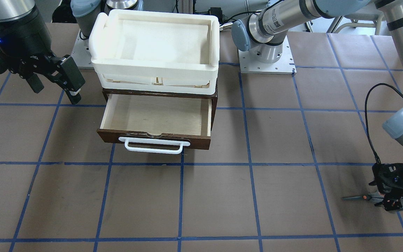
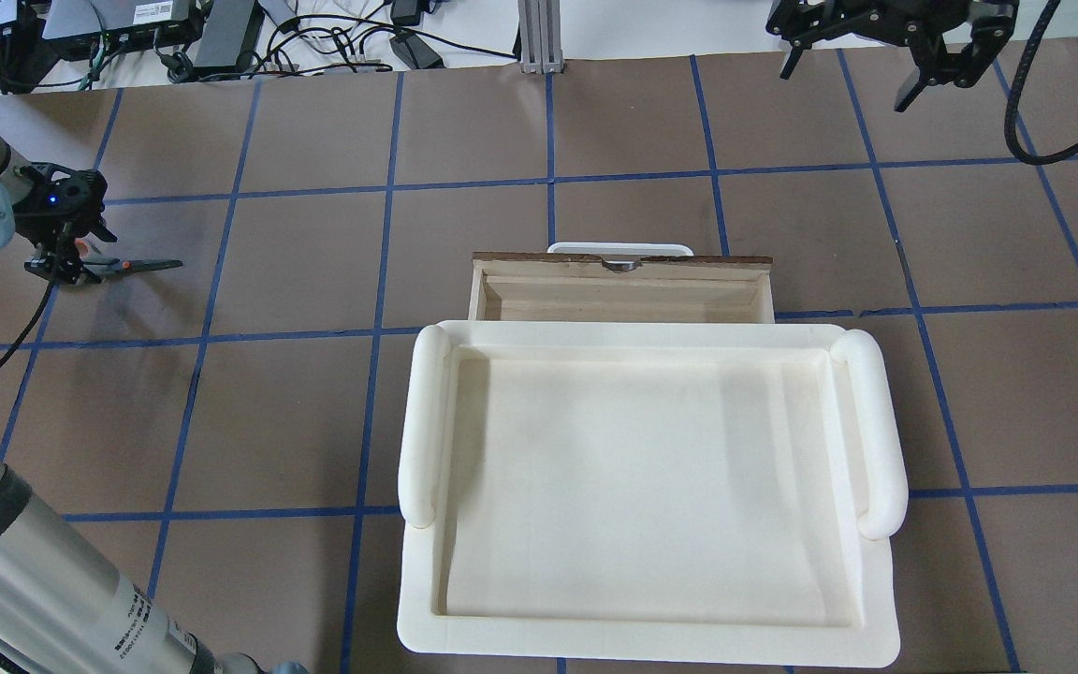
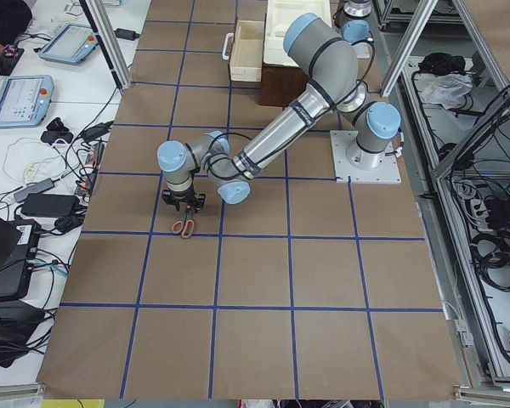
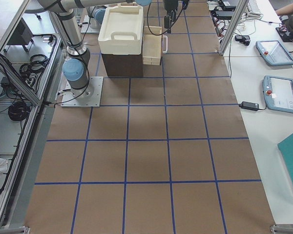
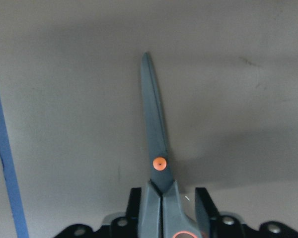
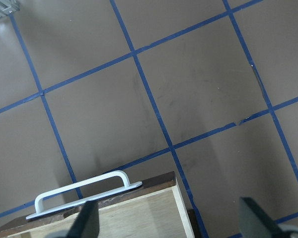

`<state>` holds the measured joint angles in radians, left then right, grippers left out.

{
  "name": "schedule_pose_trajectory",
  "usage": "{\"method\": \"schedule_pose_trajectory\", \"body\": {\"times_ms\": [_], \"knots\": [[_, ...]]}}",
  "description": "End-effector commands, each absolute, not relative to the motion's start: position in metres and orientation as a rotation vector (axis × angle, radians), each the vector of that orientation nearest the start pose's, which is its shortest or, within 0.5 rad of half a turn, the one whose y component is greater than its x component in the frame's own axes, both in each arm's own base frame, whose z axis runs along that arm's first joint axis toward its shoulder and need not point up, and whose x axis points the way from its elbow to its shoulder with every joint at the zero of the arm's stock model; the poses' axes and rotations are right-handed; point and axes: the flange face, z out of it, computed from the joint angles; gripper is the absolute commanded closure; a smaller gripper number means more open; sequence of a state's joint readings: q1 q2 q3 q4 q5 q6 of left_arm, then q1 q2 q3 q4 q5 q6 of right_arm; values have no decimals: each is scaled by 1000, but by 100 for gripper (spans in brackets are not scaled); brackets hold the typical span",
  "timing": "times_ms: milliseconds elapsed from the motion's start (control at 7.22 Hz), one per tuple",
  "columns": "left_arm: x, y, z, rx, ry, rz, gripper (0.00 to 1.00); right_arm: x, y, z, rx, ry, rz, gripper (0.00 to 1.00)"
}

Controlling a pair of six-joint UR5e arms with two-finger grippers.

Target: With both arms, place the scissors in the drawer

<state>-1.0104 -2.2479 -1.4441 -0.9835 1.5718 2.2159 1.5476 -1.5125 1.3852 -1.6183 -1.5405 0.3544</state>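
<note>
I have my left gripper high on the scissors where the handles widen, so next I open it, move lower and close it on the neck [image 5: 162, 192] behind the orange pivot.
The scissors [image 1: 357, 197] lie low at the table's left end, blades pointing toward the middle; they also show in the overhead view [image 2: 141, 267]. My left gripper [image 1: 390, 199] is shut on their handles. In the left wrist view the fingers [image 5: 203, 206] flank the grey handles, with the orange pivot [image 5: 160, 163] and the blades ahead. The drawer [image 1: 156, 117] stands pulled open, its pale inside bare and its white handle [image 1: 154, 147] in front. My right gripper [image 1: 56, 92] is open and empty, hanging beside the drawer; its wrist view shows the drawer's corner [image 6: 139, 208] below.
A cream-white tray [image 1: 215, 42] sits on top of the brown drawer cabinet and covers most of it in the overhead view [image 2: 427, 421]. The arms' base plates [image 1: 268, 63] stand behind it. Brown paper with blue tape lines covers the table.
</note>
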Motion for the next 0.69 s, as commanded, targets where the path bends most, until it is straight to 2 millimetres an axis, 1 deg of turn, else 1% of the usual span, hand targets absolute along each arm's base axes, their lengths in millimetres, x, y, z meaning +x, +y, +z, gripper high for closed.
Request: {"method": "schedule_pose_trajectory", "body": {"times_ms": [0, 416, 554], "knots": [[263, -667, 186, -2331, -2149, 6, 14, 124, -532, 556, 572, 3018, -258, 0], [264, -664, 174, -2299, -2156, -7, 14, 123, -533, 557, 572, 3018, -260, 0], [264, -664, 173, -2297, -2156, -7, 15, 123, -532, 556, 574, 3018, -258, 0]]}}
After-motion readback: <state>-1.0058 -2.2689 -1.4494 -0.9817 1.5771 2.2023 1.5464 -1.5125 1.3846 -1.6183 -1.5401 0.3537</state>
